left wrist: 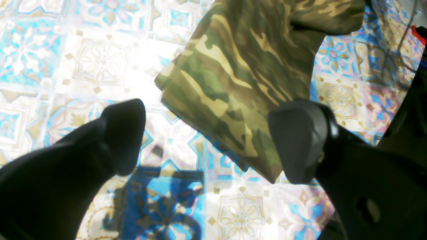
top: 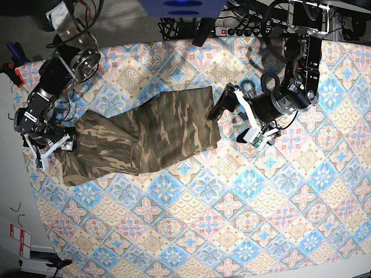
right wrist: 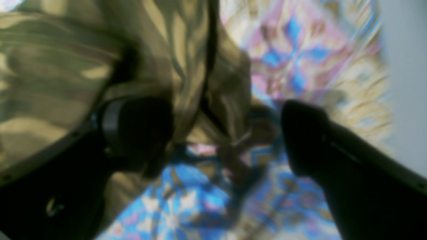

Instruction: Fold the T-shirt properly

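The robot's left gripper needs to next go to the middle of the T-shirt's near edge (top: pixel 166 94) (left wrist: pixel 323 36), on the side toward the cables, and close there.
The camouflage T-shirt (top: pixel 145 136) lies partly folded across the patterned tablecloth (top: pixel 232 202), stretched from left to centre. My left gripper (top: pixel 226 128) hovers at the shirt's right edge. In the left wrist view the left gripper (left wrist: pixel 210 143) is open, and a folded corner of the T-shirt (left wrist: pixel 233 83) lies flat between and beyond its fingers. My right gripper (top: pixel 55 149) sits at the shirt's left end. In the blurred right wrist view the right gripper (right wrist: pixel 227 136) stands open, with rumpled T-shirt (right wrist: pixel 66 76) cloth bunched against the left finger (right wrist: pixel 140 130).
Cables and a power strip (top: pixel 232 29) run along the table's back edge, on my own side. A red-handled clamp (top: pixel 10 70) is fixed at the left edge, close to the right arm. The tablecloth (left wrist: pixel 66 66) spreads out in front of the shirt.
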Controlling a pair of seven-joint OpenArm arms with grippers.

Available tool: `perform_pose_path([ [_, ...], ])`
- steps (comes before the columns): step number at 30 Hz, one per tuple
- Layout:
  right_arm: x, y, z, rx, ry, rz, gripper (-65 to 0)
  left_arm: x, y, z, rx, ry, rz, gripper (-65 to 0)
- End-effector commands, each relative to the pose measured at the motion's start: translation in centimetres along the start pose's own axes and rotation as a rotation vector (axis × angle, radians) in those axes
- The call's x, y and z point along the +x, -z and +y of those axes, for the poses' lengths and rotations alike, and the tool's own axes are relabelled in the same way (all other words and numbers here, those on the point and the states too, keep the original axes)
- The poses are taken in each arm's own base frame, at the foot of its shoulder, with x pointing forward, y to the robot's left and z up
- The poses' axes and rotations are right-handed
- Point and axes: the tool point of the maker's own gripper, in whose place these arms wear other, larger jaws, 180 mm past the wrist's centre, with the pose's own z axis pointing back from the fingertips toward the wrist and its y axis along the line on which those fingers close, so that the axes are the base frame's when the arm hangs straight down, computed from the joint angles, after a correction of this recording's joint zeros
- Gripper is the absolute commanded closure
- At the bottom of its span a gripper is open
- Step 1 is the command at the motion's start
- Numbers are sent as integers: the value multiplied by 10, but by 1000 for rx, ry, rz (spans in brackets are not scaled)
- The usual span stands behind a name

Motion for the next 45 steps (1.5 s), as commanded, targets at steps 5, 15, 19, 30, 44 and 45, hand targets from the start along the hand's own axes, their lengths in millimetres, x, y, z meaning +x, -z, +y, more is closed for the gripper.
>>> perform_pose_path([
  [5, 36, 14, -5, 88, 134, -135, -586, 16, -3, 0, -4, 13, -52, -562],
  [15, 31, 35, 31, 232, 236, -140, -581, 11, -4, 0, 1, 6, -42, -562],
  [19, 28, 36, 34, 236, 228, -131, -444, 10, -4, 1, 3, 4, -42, -562],
  [30, 9, 37, 43, 242, 146, 35, -23, -1, 1, 5, 2, -20, -11, -562],
  [44, 48, -47, -7, -159, -193, 64, -25, -34, 55, 0, -92, -110, 115, -421],
  [45, 48, -52, -3, -172, -214, 68, -25, -28, 59, -2, -98, -107, 103, -413],
])
